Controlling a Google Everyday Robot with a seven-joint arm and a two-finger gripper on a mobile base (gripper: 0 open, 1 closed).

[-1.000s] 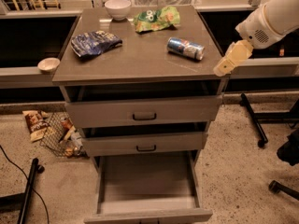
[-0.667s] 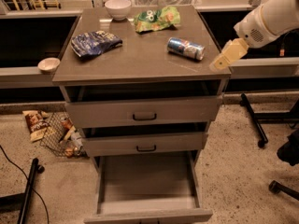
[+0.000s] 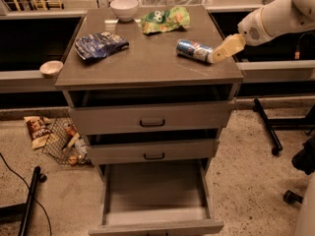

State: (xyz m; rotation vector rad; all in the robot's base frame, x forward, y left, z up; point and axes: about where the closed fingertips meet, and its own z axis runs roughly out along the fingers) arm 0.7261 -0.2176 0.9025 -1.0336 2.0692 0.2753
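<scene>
My gripper is going to close on the soda can's end (image 3: 207, 55) that is nearest my tan fingers, while the can's other end points toward the green chip bag.
A blue and silver soda can (image 3: 194, 50) lies on its side on the right part of the grey cabinet top (image 3: 147, 63). My gripper (image 3: 219, 53) reaches in from the right on a white arm, its tan fingers right at the can's right end. Farther left lies a dark blue chip bag (image 3: 100, 44). A green chip bag (image 3: 165, 19) and a white bowl (image 3: 124, 8) sit toward the back edge.
The cabinet's bottom drawer (image 3: 155, 195) is pulled out and holds nothing; the two drawers above are slightly ajar. A small white bowl (image 3: 51, 68) sits on the left ledge. A wire basket with litter (image 3: 66, 142) stands on the floor at left, black stand legs (image 3: 268, 127) at right.
The gripper has moved left and slightly up, from off the cabinet's right edge to the can's right end. The can and the other objects have stayed put.
</scene>
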